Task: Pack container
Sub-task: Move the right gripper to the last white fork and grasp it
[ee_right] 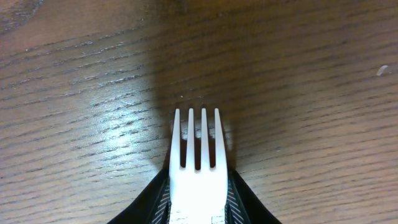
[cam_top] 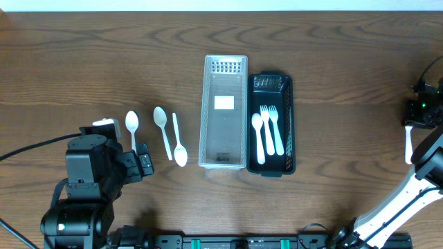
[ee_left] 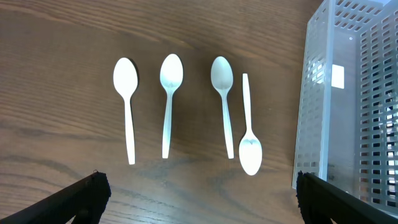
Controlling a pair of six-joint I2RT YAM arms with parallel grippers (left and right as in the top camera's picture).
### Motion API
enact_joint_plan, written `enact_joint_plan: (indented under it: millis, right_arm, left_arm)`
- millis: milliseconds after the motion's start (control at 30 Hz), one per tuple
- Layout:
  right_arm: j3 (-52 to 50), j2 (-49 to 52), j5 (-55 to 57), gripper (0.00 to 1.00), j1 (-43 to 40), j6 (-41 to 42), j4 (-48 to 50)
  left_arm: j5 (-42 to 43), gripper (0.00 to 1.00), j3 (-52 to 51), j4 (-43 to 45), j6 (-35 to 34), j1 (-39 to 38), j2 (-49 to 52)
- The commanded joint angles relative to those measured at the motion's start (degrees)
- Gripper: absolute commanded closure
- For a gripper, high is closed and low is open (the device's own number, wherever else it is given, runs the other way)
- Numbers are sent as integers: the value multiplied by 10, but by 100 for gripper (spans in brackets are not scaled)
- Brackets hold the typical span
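My right gripper needs to let go of the white fork in the black container, on top of the fork (cam_top: 266, 143) that is nearest the white spoon.
A clear slotted container (cam_top: 225, 111) stands mid-table with a black container (cam_top: 271, 124) against its right side. The black one holds a white spoon and two white forks (cam_top: 271, 128). Several white spoons (cam_top: 163, 131) lie on the table left of the clear container; the left wrist view shows them (ee_left: 169, 99) in a row, one reversed. My left gripper (cam_top: 142, 162) is open and empty (ee_left: 199, 199), just in front of the spoons. My right gripper (cam_top: 423, 111) is at the far right edge, shut on a white fork (ee_right: 198, 162) close above the table.
The clear container's wall (ee_left: 311, 106) shows at the right of the left wrist view. The fork's handle (cam_top: 408, 145) sticks out below the right gripper in the overhead view. Bare wooden table lies around the containers.
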Motion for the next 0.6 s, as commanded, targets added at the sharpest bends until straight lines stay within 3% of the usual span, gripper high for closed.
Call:
enact_joint_plan:
  millis: [0, 133, 367, 567]
  right_arm:
    - [-17, 12, 1, 84, -5, 13, 6]
    - [-17, 12, 1, 98, -3, 40, 13]
    - [-16, -27, -51, 99, 18, 122, 14]
    - [-16, -130, -97, 99, 82, 197, -4]
  left_arm:
    - [-1, 2, 8, 1, -5, 3, 1]
    - [-1, 2, 8, 1, -5, 3, 1]
    - [-1, 2, 8, 1, -5, 3, 1]
    - [-1, 2, 8, 1, -5, 3, 1]
